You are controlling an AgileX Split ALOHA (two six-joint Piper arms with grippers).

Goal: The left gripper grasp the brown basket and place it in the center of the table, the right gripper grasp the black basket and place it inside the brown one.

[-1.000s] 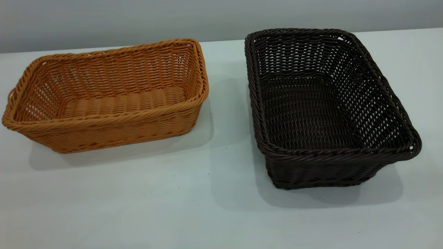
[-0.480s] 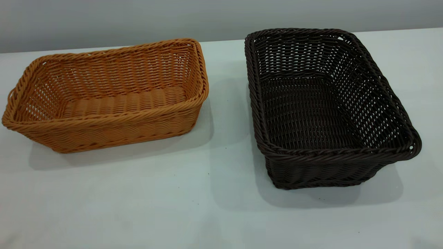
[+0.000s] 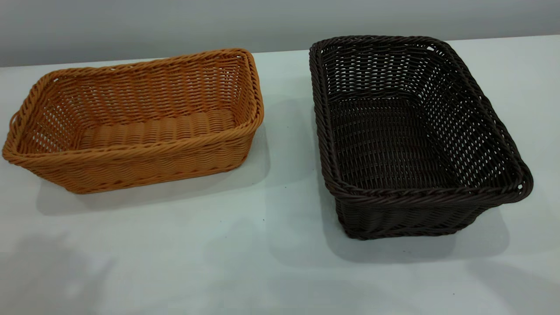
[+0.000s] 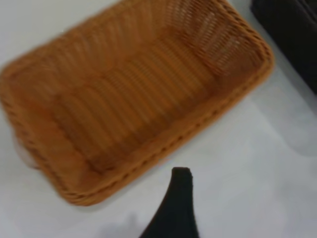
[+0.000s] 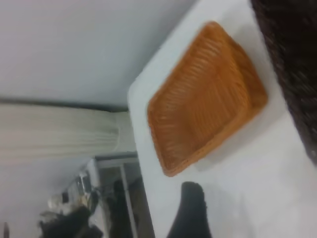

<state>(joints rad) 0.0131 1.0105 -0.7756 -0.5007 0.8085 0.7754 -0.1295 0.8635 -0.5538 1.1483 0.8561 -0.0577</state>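
Note:
Next, I close my right gripper on the near short side point(image 3: 431, 197) of the black basket, one finger inside, one outside.
The brown basket point(image 3: 133, 120) stands at the left of the white table point(image 3: 271, 245). The black basket point(image 3: 407, 135) stands at the right, a gap apart from it. Both are upright and empty. Neither gripper shows in the exterior view. In the left wrist view my left gripper point(image 4: 245, 198) hovers above the table beside the brown basket point(image 4: 133, 94). Only one black finger point(image 4: 179, 203) shows, with nothing beside it, so it is open and empty. In the right wrist view my right gripper point(image 5: 247, 203) is also open, with one finger point(image 5: 190, 208) over the table near the brown basket point(image 5: 203, 99) and the black basket point(image 5: 292, 64).
A grey wall runs behind the table's far edge. Soft arm shadows lie on the table at the front left point(image 3: 48, 271) and front right point(image 3: 520, 280). The right wrist view shows the table's edge, a pale curtain point(image 5: 54, 131) and clutter beyond it.
Both baskets stand where they were. Shadows have grown on the table at the front left and front right corners of the exterior view.

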